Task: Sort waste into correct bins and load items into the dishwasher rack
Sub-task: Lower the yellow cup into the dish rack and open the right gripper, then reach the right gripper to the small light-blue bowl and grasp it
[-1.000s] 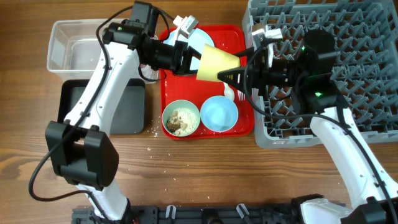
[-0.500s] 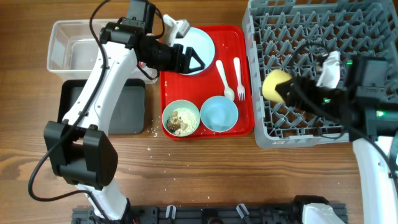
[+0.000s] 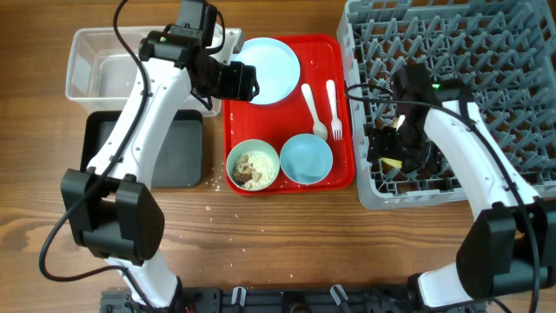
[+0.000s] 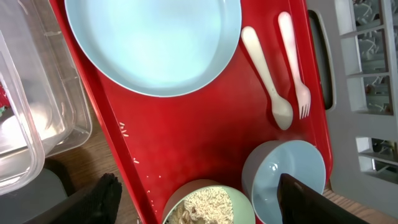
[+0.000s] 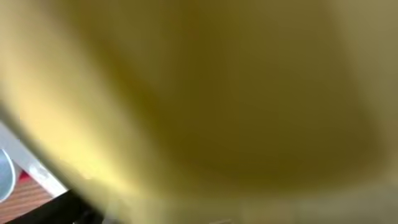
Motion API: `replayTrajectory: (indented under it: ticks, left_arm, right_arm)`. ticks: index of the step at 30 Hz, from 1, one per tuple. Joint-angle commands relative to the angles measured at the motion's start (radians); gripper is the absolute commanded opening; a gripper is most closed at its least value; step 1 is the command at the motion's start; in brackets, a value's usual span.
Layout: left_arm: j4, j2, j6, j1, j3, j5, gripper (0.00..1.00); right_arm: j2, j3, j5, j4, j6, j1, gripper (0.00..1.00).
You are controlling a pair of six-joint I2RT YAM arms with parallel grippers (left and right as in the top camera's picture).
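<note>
My right gripper needs to move to the light blue bowl next and close on the bowl's rim [image 3: 331,160] [image 5: 13,169] next to the grey dishwasher rack.
My left gripper [image 3: 243,81] [image 4: 196,186] hangs open and holds nothing, over the red tray's [image 3: 287,122] left side beside the light blue plate [image 3: 269,68] [image 4: 152,43]. Below it sit the pale green bowl [image 3: 253,165] [image 4: 202,205] with rice and brown scraps, and the light blue bowl [image 3: 306,160] [image 4: 273,165]. The white spoon [image 3: 313,111] [image 4: 267,74] and fork [image 3: 333,109] [image 4: 295,68] lie on the tray's right side. My right gripper [image 3: 395,149] is down in the grey dishwasher rack [image 3: 486,52] at the yellow cup [image 3: 392,163] [image 5: 199,93]. The cup fills most of the right wrist view and hides all but one black finger at the lower left.
The clear tub [image 3: 113,35] stands at the back left, with the black tray [image 3: 178,152] in front of it. A few rice grains [image 3: 213,181] lie on the wood between the black tray and the red tray. The rack's pegs surround my right gripper.
A second ago both grippers met at the yellow cup above the tray. My left gripper let go and pulled back left. My right arm carried the cup into the rack.
</note>
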Motion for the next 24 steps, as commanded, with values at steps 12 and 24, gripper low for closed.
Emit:
replayTrajectory:
  ticks: [12,24]
  left_arm:
    - [0.011,0.0,-0.171,0.005,0.004,-0.072,0.81]
    - [0.007,0.0,-0.346,0.076,0.003,-0.122,0.92]
  right_arm:
    - [-0.098,0.338,-0.131,0.072,0.001,0.241,0.76]
    - [0.262,0.04,-0.144,0.401,-0.106,0.298,0.26]
